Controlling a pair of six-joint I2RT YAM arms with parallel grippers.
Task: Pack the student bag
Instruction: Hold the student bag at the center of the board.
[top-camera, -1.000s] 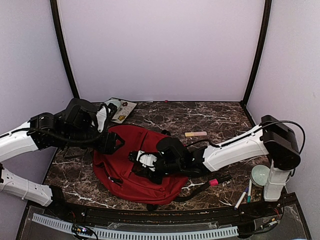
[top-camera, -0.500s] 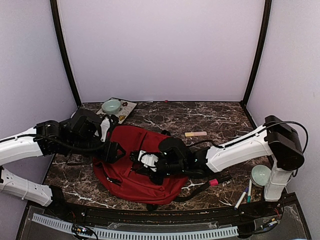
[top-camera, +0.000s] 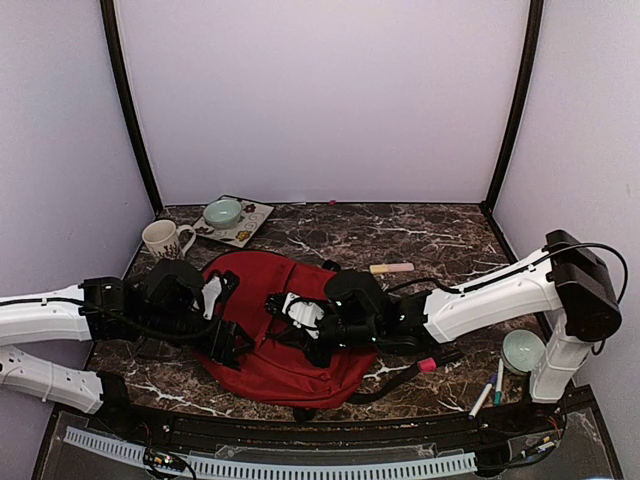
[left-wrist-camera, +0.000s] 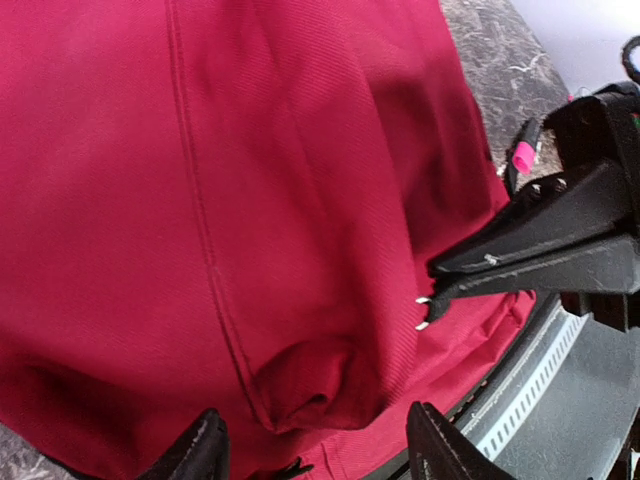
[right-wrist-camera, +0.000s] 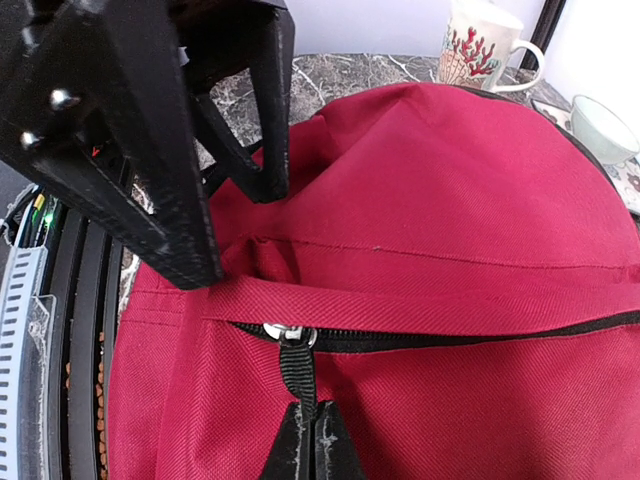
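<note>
The bag's red fabric bunches loosely at the zipper's end, so my left gripper should pinch that fold (left-wrist-camera: 372, 395) still before my right gripper pulls the zipper's slider.
The student bag (top-camera: 285, 350), a dark-red backpack, lies flat at the front middle of the table. It fills the left wrist view (left-wrist-camera: 250, 200) and the right wrist view (right-wrist-camera: 430, 200). My right gripper (right-wrist-camera: 312, 425) is shut on the black zipper pull (right-wrist-camera: 298, 375), which hangs from the slider (right-wrist-camera: 290, 335) at the left end of a closed black zipper. From above, the right gripper (top-camera: 292, 318) rests on the bag's middle. My left gripper (top-camera: 226, 318) stands open at the bag's left edge. Its jaws (left-wrist-camera: 315, 445) straddle a raised fold of red fabric (left-wrist-camera: 310, 385) without pinching it.
A patterned mug (top-camera: 165, 238) and a tray (top-camera: 250, 228) carrying a green bowl (top-camera: 222, 212) sit at the back left. A pink-and-yellow marker (top-camera: 391, 268) lies behind the bag. A pale bowl (top-camera: 522, 350), pens (top-camera: 490, 392) and a pink cap (top-camera: 427, 365) lie at the right.
My right gripper closed on the zipper pull. The left arm swung down and toward the near edge along the bag's left side, uncovering the mug and the green bowl.
</note>
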